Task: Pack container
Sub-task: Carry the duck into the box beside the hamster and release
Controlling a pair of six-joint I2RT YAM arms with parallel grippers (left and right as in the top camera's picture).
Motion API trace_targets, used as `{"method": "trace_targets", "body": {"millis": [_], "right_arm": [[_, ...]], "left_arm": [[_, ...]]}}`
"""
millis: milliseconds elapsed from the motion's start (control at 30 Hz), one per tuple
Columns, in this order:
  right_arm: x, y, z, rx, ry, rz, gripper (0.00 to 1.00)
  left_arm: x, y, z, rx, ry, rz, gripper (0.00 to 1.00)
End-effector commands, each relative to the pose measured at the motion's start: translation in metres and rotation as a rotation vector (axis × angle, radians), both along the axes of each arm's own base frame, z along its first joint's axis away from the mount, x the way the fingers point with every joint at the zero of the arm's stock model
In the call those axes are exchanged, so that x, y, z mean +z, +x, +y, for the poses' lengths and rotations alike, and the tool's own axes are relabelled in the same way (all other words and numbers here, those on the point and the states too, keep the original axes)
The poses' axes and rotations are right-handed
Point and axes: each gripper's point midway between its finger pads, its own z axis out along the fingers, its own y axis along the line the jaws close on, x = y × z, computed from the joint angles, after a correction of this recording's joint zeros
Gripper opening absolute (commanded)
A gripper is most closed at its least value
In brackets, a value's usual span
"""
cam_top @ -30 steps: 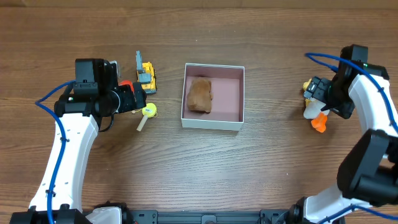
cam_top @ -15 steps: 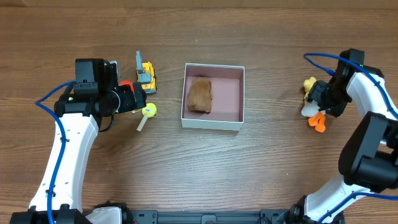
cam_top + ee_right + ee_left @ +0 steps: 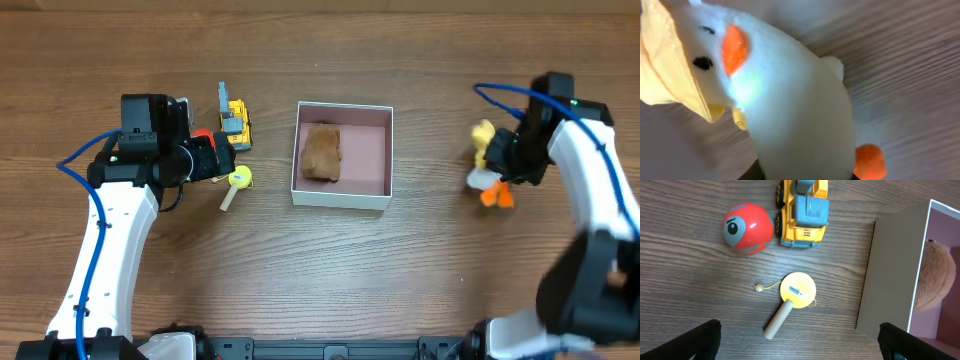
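Next, my right gripper sets the white plush duck down on the container's pink bottom beside the brown plush toy [image 3: 371, 158].
The container [image 3: 366, 160], a shallow white-walled box with a pink floor, sits mid-table with a brown plush toy [image 3: 322, 152] in its left half. To its right, my right gripper [image 3: 508, 160] is shut on a white plush duck [image 3: 481, 178] with a yellow hat and orange feet. That duck [image 3: 790, 100] fills the right wrist view, and the right gripper [image 3: 805, 175] clamps its body at the bottom edge. My left gripper [image 3: 800, 347] stands open above a yellow paddle toy [image 3: 795, 292], left of the container's wall [image 3: 887, 275].
A red ball [image 3: 747, 228] and a yellow toy truck [image 3: 804, 212] lie beyond the paddle toy, left of the container. In the overhead view the truck [image 3: 235, 122] and the paddle toy [image 3: 238, 181] sit just ahead of the left gripper [image 3: 215, 160].
The right gripper has shut on the duck and carried it leftward, towards the container. The left arm has stayed still.
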Motion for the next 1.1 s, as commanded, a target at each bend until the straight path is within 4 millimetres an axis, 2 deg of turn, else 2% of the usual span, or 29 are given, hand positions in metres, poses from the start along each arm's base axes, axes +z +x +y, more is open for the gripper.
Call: {"method": "trace_targets", "body": {"millis": [0,100,167,233,300,400,467,533,700,800,867,933,1067], "right_arm": [[0.088,-0.004,0.057,0.067,0.031,-0.263,0.04],[0.124,-0.016,0.098,0.108,0.081,-0.382,0.04],[0.135,-0.020,0.118,0.124,0.104,-0.427,0.04],[0.139,-0.021,0.135,0.143,0.106,-0.451,0.04],[0.134,-0.019,0.153,0.166,0.108,-0.455,0.04],[0.114,-0.008,0.182,0.220,0.118,-0.437,0.04],[0.098,0.001,0.194,0.241,0.112,-0.413,0.04],[0.068,0.015,0.205,0.256,0.096,-0.365,0.04],[0.006,0.034,0.208,0.259,0.026,-0.256,0.04],[-0.026,0.040,0.211,0.322,-0.005,-0.210,0.05],[-0.035,0.041,0.212,0.359,-0.020,-0.196,0.08],[-0.036,0.042,0.212,0.382,-0.024,-0.202,0.13],[-0.026,0.048,0.216,0.445,-0.025,-0.240,0.41]], "left_arm": [[0.006,0.005,-0.001,-0.026,0.000,-0.021,1.00],[0.006,0.005,-0.001,-0.026,0.000,-0.021,1.00],[0.006,0.005,-0.001,-0.026,0.000,-0.021,1.00],[0.006,0.005,-0.001,-0.026,0.000,-0.021,1.00],[0.006,0.005,-0.001,-0.026,0.000,-0.021,1.00],[0.006,0.005,-0.001,-0.026,0.000,-0.021,1.00],[0.006,0.005,-0.001,-0.026,0.000,-0.021,1.00],[0.006,0.005,-0.001,-0.026,0.000,-0.021,1.00],[0.006,0.005,-0.001,-0.026,0.000,-0.021,1.00],[0.006,0.005,-0.001,-0.026,0.000,-0.021,1.00],[0.006,0.005,-0.001,-0.026,0.000,-0.021,1.00],[0.006,0.005,-0.001,-0.026,0.000,-0.021,1.00],[0.006,0.005,-0.001,-0.026,0.000,-0.021,1.00]]}}
